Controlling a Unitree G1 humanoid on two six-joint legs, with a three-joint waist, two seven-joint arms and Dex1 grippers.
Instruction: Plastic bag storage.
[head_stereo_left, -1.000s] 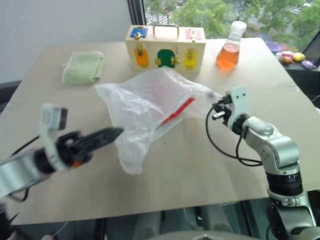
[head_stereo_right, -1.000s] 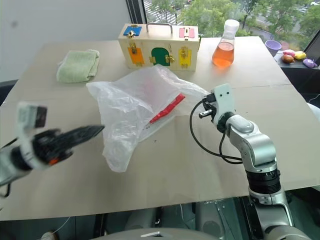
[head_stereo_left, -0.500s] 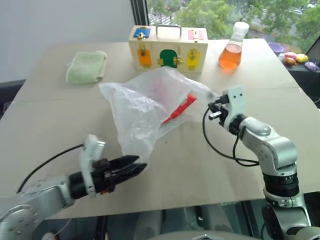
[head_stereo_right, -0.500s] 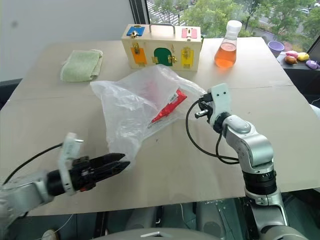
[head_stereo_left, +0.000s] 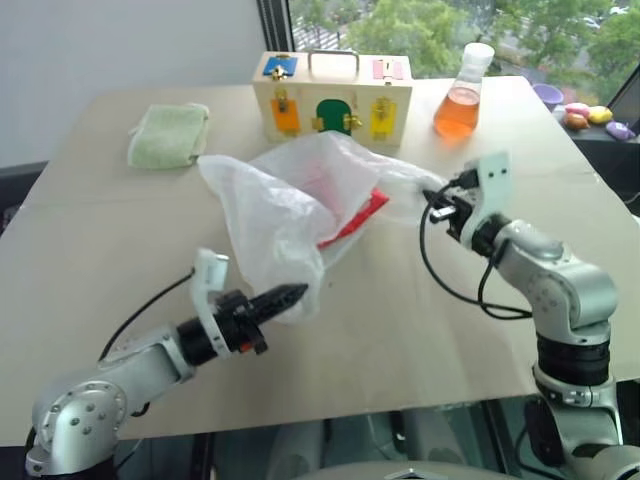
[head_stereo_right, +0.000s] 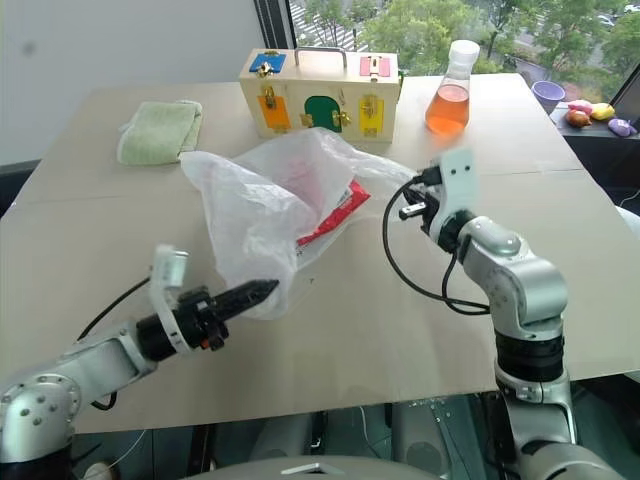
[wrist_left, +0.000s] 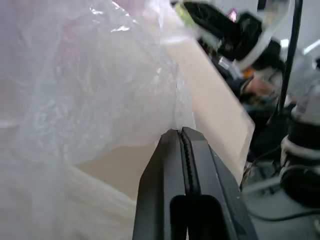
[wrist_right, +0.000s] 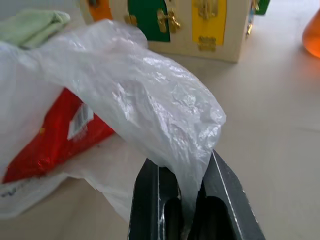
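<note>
My right gripper is holding the plastic bag's corner, now lifted off the table, and it will release that corner on the bare tan table (head_stereo_left: 460, 270) well in front of the flask.
The plastic bag (head_stereo_left: 285, 205), thin, crinkly and whitish, lies bunched on the middle of the table. A shiny red snack packet (head_stereo_left: 355, 218) shows through it. My right gripper (wrist_right: 182, 170) is shut on the bag's right corner and holds it lifted off the table, level and pointing left. My left gripper (head_stereo_left: 298, 293) reaches in from the near left. Its fingers are pressed together at the bag's near lower edge (wrist_left: 175, 112), with a fold of the film running into the tips.
A wooden box (head_stereo_left: 333, 95) with coloured doors and latches stands behind the bag. A flask of orange liquid (head_stereo_left: 460, 100) is to its right, and a folded green cloth (head_stereo_left: 168, 133) lies at the far left. The tan table (head_stereo_left: 420, 330) is bare on the near side.
My left arm swung in from the left to the bag's near edge, and its open fingers closed there. My right gripper rose slightly with the bag's corner.
</note>
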